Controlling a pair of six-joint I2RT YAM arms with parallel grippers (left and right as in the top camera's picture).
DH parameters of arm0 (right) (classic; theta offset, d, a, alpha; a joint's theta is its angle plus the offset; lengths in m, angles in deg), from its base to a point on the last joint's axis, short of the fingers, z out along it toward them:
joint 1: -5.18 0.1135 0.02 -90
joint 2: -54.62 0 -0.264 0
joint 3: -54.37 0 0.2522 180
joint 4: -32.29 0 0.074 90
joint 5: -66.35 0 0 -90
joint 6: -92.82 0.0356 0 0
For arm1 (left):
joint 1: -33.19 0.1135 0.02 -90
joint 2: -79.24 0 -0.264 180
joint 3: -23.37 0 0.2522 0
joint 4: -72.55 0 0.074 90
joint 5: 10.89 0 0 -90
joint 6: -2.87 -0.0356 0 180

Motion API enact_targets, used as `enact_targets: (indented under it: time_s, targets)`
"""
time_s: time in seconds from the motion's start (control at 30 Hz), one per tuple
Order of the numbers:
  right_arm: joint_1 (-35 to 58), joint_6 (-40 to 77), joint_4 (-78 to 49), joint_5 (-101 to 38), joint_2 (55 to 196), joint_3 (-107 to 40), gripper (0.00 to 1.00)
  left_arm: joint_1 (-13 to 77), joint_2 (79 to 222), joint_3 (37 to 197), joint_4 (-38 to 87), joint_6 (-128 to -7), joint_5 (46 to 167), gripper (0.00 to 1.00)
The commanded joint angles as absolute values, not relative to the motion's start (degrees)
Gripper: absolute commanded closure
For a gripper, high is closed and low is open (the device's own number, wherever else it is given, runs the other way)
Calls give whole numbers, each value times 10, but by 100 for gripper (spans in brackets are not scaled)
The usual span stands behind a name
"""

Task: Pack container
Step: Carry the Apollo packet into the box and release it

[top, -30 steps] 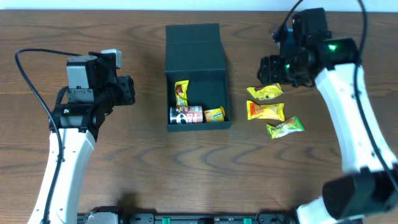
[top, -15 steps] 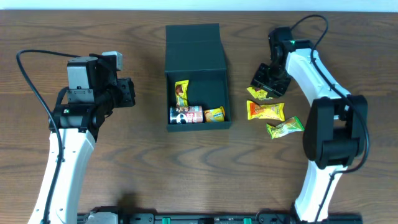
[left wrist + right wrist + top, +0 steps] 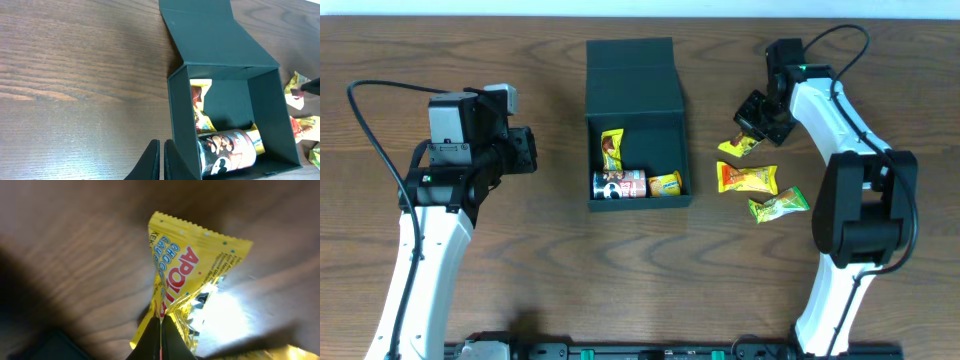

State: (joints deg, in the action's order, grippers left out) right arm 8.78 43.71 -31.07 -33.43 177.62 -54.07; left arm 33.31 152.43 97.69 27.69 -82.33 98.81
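Note:
Next, my right gripper releases the yellow snack packet in the container (image 3: 629, 159), behind the printed can, next to the yellow packet. The snack packet is now held beside the box.
The container (image 3: 656, 142), a dark teal box, stands open in the middle of the table with its flap lid (image 3: 631, 68) folded back. Inside lie a yellow packet (image 3: 611, 150), a printed can (image 3: 620, 185) and a small yellow packet (image 3: 666, 184). My right gripper (image 3: 750, 138) is right of the box, shut on the middle of a yellow snack packet (image 3: 736, 147); in the right wrist view the fingers (image 3: 161, 325) pinch the wrapper (image 3: 195, 272) just above the wood. My left gripper (image 3: 527, 150) hangs left of the box, shut on nothing (image 3: 161, 150), next to the box's left wall (image 3: 176, 115).
An orange-yellow packet (image 3: 748, 178) and a green packet (image 3: 778, 205) lie on the table right of the box, below the held one. In the left wrist view these packets (image 3: 300, 125) show past the box's right wall. Cables trail from both arms.
The right gripper has come down from open to shut on the yellow packet and shifted slightly right, tugging the packet. The left arm has not moved.

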Motion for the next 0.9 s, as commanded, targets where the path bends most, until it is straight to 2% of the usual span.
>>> enact_targets:
  time_s: [0.0,0.23,0.5,0.7,0.87]
  targets:
    - [87,376,-310,-395,1780,-569,99,335,1519,981,276,-829,979,94]
    - [118,226,-441,-405,1754,-734,98,335,1519,981,271,-829,979,94]
    - [217,103,-542,-406,1706,-846,98,335,1519,981,272,-829,977,94]
    - [302,88,-536,-391,1724,-830,99,335,1519,981,272,-829,975,94]
    - [340,134,-540,-385,1782,-822,99,335,1519,981,267,-829,974,94]
